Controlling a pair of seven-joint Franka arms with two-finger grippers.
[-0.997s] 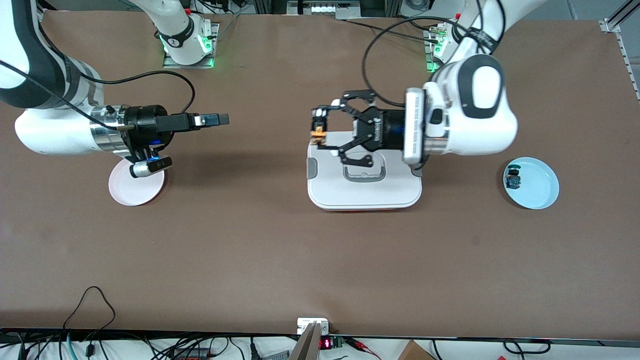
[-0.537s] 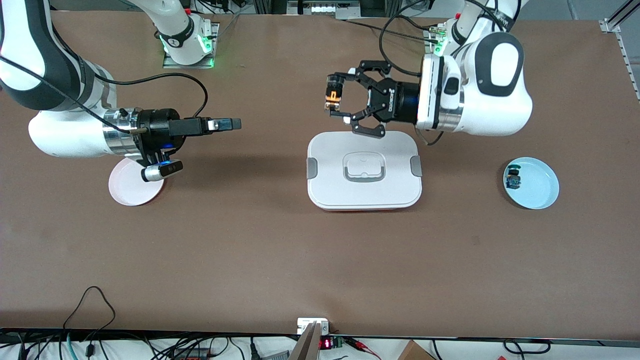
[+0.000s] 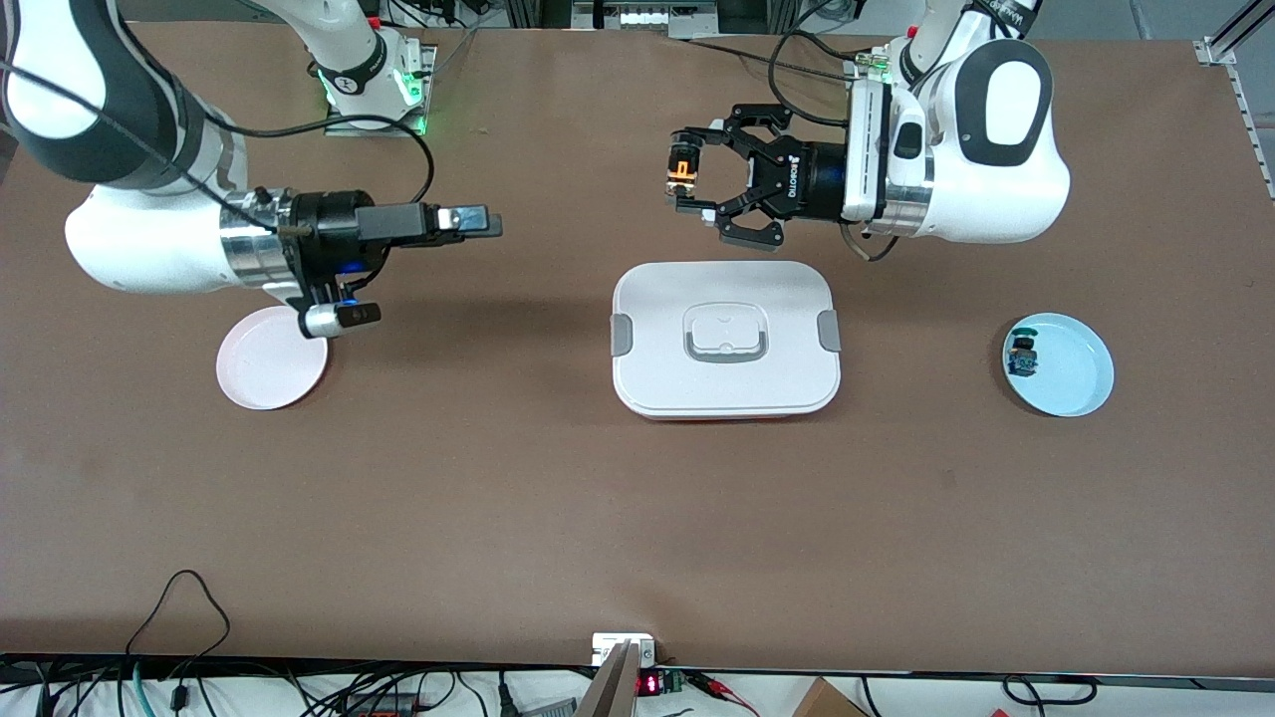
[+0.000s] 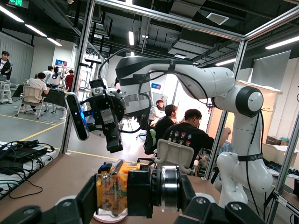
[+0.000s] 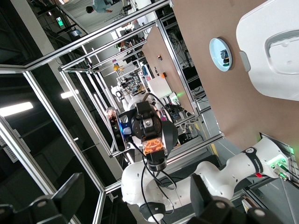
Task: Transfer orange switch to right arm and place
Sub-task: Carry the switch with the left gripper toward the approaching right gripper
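I need to close my right gripper on the middle (image 3: 682,169) (image 5: 153,146) of the orange switch, since my left gripper holds the switch by its two ends and leaves the middle free.
The orange switch (image 3: 683,169) is a small black cylinder with an amber block, pinched sideways in my left gripper (image 3: 684,175), which is shut on it. This claw-like gripper hangs level over bare table beside the white lidded box (image 3: 647,388), pointing toward the right arm. In the left wrist view the switch (image 4: 112,193) fills the space between the pads of the left gripper (image 4: 138,196). My right gripper (image 3: 486,223) is open and empty, level in the air, aimed at the switch with a wide gap between them. From the right wrist view the switch (image 5: 152,147) shows ahead between the open fingers of the right gripper (image 5: 138,200).
A pink plate (image 3: 264,378) lies under the right arm's wrist. A light blue plate (image 3: 1081,388) at the left arm's end holds a small blue part (image 3: 1022,356). The white lidded box sits mid-table.
The left gripper carried the switch from above the box's edge toward the robots' bases and the left arm's end. The right gripper advanced toward the table's middle.
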